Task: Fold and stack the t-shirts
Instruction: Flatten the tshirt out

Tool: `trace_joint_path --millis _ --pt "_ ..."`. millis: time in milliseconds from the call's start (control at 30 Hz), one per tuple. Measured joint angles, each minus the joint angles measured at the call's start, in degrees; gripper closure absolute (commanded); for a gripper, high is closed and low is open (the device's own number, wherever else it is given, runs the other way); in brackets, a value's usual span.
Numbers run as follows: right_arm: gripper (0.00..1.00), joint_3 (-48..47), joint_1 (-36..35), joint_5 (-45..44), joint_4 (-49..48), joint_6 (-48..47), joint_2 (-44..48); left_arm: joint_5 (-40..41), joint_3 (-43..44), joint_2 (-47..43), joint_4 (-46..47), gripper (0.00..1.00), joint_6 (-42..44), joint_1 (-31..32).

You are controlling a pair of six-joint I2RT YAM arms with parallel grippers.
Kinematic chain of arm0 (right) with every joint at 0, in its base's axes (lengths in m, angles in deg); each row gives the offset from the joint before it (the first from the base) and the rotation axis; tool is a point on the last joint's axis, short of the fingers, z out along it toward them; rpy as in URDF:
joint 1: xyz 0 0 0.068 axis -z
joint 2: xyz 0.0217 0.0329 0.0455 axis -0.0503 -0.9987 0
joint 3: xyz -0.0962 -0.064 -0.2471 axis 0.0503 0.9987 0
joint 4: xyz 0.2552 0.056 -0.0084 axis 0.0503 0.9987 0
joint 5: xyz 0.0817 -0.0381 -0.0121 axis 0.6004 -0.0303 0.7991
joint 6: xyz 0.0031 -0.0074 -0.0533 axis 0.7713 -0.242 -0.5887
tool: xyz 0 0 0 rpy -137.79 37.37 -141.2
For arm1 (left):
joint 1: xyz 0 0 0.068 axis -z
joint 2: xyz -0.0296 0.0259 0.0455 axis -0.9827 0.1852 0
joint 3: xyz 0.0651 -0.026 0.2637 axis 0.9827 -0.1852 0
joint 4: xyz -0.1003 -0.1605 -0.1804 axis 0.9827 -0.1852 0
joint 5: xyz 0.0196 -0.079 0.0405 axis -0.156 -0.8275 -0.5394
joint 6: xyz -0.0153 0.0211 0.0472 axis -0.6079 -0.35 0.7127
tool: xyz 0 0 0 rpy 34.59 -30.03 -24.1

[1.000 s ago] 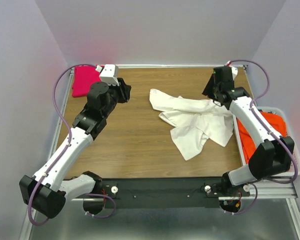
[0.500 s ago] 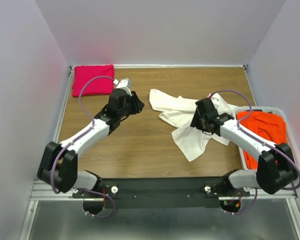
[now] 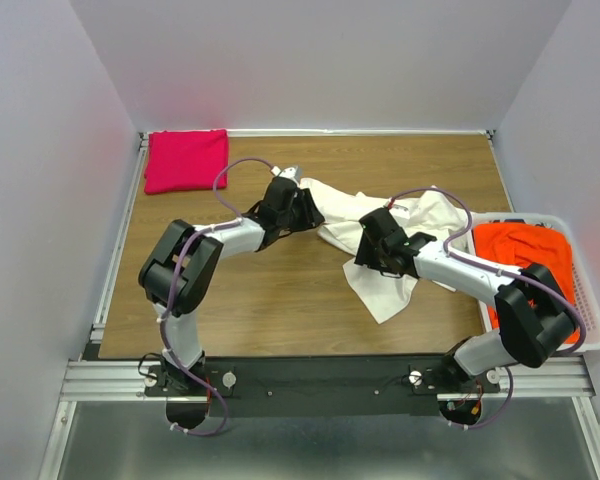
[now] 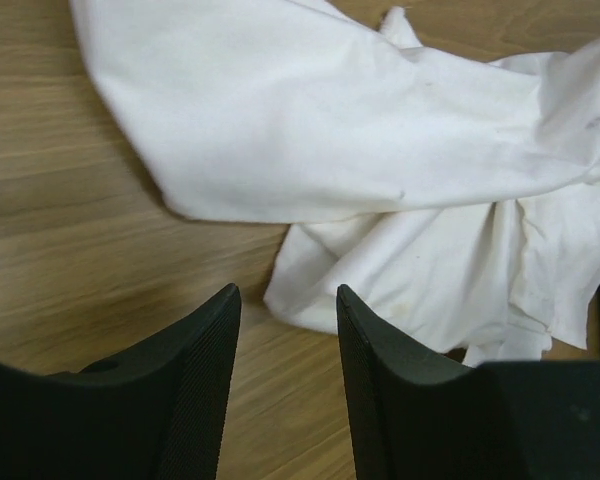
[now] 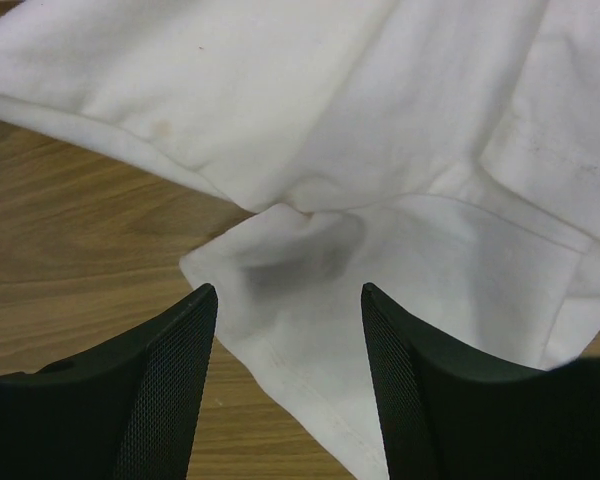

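Observation:
My left gripper will grab the shirt's loose end [image 4: 195, 188] and pull it away from the basket before folding, because the cream-white t-shirt lies bunched beside the basket.
The cream-white t-shirt [image 3: 390, 285] lies crumpled on the wooden table [image 3: 270, 290], right of centre. My left gripper [image 3: 302, 212] is open at the shirt's left edge; in the left wrist view its fingers [image 4: 205, 370] hover at the white cloth's edge, the right finger's tip over the cloth [image 4: 380, 150]. My right gripper [image 3: 372, 252] is open low over the shirt's middle; in the right wrist view it [image 5: 285, 290] straddles a hemmed corner of the cloth [image 5: 320, 330]. The magenta-pink t-shirt [image 3: 186, 159] lies folded at the far left corner. The orange-red t-shirt [image 3: 525, 255] sits in the basket.
A white plastic laundry basket [image 3: 592, 300] stands at the table's right edge. Grey walls enclose the table on three sides. Purple cables loop off both arms.
Both arms swung inward and down to the white shirt: the left gripper from near the pink shirt to the white shirt's left edge, the right gripper from the far right corner onto its middle.

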State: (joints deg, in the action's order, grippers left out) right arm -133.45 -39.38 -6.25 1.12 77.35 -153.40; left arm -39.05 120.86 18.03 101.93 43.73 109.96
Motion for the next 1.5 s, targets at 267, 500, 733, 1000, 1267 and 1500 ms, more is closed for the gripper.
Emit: trace_joint_path --millis 267,500,733,1000,1267,1500 --pt "0.31 0.0 -0.2 -2.4 -0.5 1.0 0.0 -0.9 6.0 6.7 1.4 0.47 -0.1 1.6" --pt "0.31 0.0 -0.2 -3.5 -0.8 1.8 -0.4 -0.9 9.0 10.4 0.9 0.57 -0.1 2.5" --pt "0.36 0.0 -0.2 -4.2 -1.8 1.9 -4.3 -0.2 13.1 12.2 -1.7 0.85 0.6 3.0" --pt "0.94 0.6 -0.2 -5.2 -2.4 2.6 -6.0 2.4 16.4 12.7 -4.2 1.0 1.6 1.2" --pt "0.96 5.8 -0.2 -5.3 -2.7 2.7 -0.3 3.8 14.6 12.2 -5.5 0.42 2.1 -3.6" --pt "0.96 6.9 -0.2 -5.3 -2.3 2.7 3.7 4.0 12.5 11.9 -5.4 0.4 2.1 -3.3"
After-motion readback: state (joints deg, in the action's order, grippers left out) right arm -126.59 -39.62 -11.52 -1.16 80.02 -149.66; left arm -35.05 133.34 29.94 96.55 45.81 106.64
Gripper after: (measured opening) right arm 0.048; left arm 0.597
